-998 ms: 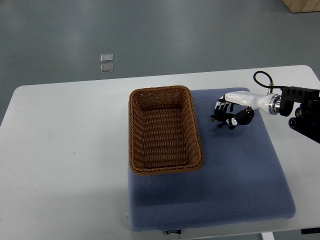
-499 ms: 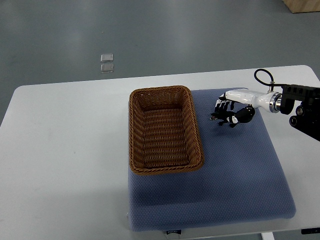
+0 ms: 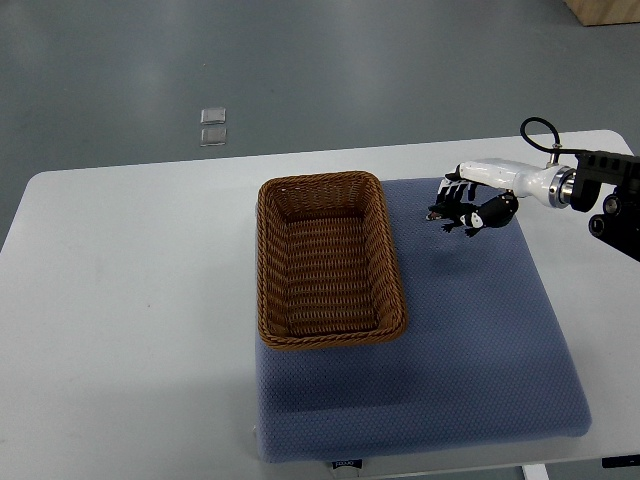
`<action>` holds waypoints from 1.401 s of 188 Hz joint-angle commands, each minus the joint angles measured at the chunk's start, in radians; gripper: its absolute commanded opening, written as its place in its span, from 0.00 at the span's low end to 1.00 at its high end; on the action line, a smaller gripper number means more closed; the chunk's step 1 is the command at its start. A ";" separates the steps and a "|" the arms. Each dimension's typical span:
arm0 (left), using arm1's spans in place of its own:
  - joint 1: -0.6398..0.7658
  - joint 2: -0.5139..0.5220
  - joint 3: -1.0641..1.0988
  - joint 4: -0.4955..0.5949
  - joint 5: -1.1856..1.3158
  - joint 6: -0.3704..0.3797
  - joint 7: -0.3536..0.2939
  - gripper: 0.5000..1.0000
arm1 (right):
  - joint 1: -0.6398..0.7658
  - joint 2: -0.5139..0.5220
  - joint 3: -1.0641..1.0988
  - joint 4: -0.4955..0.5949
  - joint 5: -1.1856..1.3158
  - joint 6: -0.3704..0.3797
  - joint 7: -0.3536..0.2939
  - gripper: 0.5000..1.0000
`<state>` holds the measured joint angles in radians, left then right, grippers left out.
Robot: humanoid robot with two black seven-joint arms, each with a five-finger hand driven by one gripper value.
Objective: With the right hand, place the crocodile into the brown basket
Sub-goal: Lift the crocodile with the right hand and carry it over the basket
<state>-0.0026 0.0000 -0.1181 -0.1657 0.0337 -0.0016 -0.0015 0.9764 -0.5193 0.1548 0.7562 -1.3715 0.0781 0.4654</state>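
Note:
Next, I release the crocodile with my right gripper in the brown basket (image 3: 283,268), by the basket's long side facing away from the mat's open part.
The brown wicker basket (image 3: 330,258) stands on the left part of a blue mat (image 3: 470,340), and nothing lies inside it. My right hand (image 3: 462,207) hovers over the mat's far right corner, a short way right of the basket's far end. Its dark fingers (image 3: 452,188) are curled around a small dark object (image 3: 468,214), which appears to be the crocodile; its shape is hard to make out. The black forearm (image 3: 510,178) runs off to the right edge. No left arm shows.
The mat lies on a white table (image 3: 130,300) whose far edge borders a grey floor. Two small clear squares (image 3: 213,126) lie on the floor beyond the table. A black cable (image 3: 540,135) loops above the right wrist.
My right hand has risen and drifted up and to the right in the picture, away from the mat, with the dark object still in its fingers. The basket has not moved.

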 commanded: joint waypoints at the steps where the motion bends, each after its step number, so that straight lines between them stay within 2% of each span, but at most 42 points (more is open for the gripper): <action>1: 0.000 0.000 0.000 0.000 0.000 0.000 0.000 1.00 | 0.007 -0.007 -0.001 0.000 0.000 0.003 0.010 0.00; 68: 0.000 0.000 0.000 0.000 0.000 0.000 0.000 1.00 | 0.085 0.019 -0.011 0.002 -0.001 0.012 0.042 0.00; 89: 0.000 0.000 0.000 0.000 0.000 0.000 0.000 1.00 | 0.114 0.030 -0.011 0.003 -0.004 0.040 0.044 0.00; 154: 0.000 0.000 0.000 0.000 0.000 0.000 0.000 1.00 | 0.197 0.140 -0.011 0.006 -0.001 0.068 0.045 0.00; 182: 0.000 0.000 0.000 0.002 0.000 0.002 0.000 1.00 | 0.228 0.177 -0.011 0.008 -0.004 0.068 0.084 0.00; 210: 0.000 0.000 0.000 0.000 0.000 0.000 0.000 1.00 | 0.251 0.258 -0.012 0.021 -0.014 0.068 0.085 0.00; 264: 0.000 0.000 0.000 0.000 0.000 0.002 0.000 1.00 | 0.280 0.277 -0.070 0.091 -0.052 0.068 0.085 0.00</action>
<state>-0.0031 0.0000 -0.1181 -0.1655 0.0337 -0.0013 -0.0015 1.2549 -0.2464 0.1105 0.8320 -1.4125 0.1471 0.5508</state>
